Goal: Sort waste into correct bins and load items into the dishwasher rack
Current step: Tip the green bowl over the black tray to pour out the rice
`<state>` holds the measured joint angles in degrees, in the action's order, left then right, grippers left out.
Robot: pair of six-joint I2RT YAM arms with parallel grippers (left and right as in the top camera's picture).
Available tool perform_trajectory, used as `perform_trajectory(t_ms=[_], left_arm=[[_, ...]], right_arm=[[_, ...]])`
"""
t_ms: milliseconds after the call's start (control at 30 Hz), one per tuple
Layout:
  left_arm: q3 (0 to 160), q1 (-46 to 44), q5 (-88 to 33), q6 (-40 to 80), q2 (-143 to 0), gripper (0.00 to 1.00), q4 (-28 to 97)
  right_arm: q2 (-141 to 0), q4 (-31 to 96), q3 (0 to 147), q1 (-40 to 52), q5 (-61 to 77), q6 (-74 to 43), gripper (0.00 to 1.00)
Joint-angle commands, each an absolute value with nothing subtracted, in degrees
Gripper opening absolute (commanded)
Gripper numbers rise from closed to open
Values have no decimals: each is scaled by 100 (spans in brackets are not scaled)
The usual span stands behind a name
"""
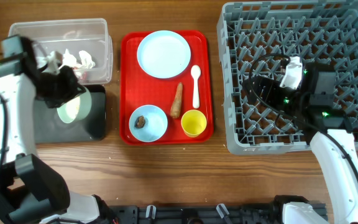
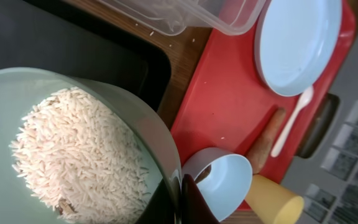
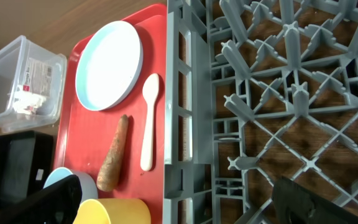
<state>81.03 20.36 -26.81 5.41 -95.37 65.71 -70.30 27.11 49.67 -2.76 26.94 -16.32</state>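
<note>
Next, I let go of the mint bowl with my left gripper on the red tray (image 1: 133,84) (image 2: 225,106) between the pale blue plate and the brown lump.
My left gripper (image 1: 67,92) (image 2: 183,200) is shut on the rim of a mint bowl (image 1: 73,107) (image 2: 17,93) and holds it tilted over the black bin (image 1: 92,121) (image 2: 36,37). White rice (image 2: 79,155) still lies in the bowl. The clear tub (image 1: 101,37) holds white tissue (image 1: 82,59) and a wrapper. On the red tray (image 1: 126,74) are the pale blue plate (image 1: 163,54), white spoon (image 1: 196,84), carrot (image 1: 178,101), yellow cup (image 1: 194,122) and a second bowl (image 1: 157,127) with a brown lump (image 1: 140,121). My right gripper (image 1: 265,88) (image 3: 179,205) is open and empty over the grey rack (image 1: 328,37) (image 3: 272,93).
The tray lies between the bins and the rack. The right wrist view shows the rack's left wall next to the tray edge, with the spoon (image 3: 149,121), carrot (image 3: 114,152) and cup (image 3: 114,211) close by. Bare wooden table runs along the front.
</note>
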Motion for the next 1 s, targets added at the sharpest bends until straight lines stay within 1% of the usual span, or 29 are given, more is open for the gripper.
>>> perform_trajectory(t_ms=[0,33,233,400,533,633,867,967], left_arm=[[7841,2698,-4375,-285,-9699,4,6316],[7734,2989,-4720,-285,-9771,4,6152],[7697,3612,-5544,-392,-10217,4,5887],[7697,3907,-6176,-432,-10739,4,5798],[7697,4115,-6956,-429,-11161,4,5804],[7697,4272,-7450,-427,-11356,4,5970],[7697,4560,-7585,-427,-11378,4,6541],[7697,4630,-8082,-427,-11378,4,6694]], right_arm=[[-7105,2661,5072,-248,2641,-1815,100],[-7105,2661,5072,-248,2646,-1824,100],[-7105,2657,5072,-248,2644,-1966,100],[-7105,2663,5072,-248,2644,-1966,100],[-7105,2663,5072,-248,2644,-1964,100],[-7105,2668,5072,-248,2644,-1964,100],[-7105,2685,5072,-248,2644,-1964,100],[-7105,2685,5072,-246,2646,-1964,100]])
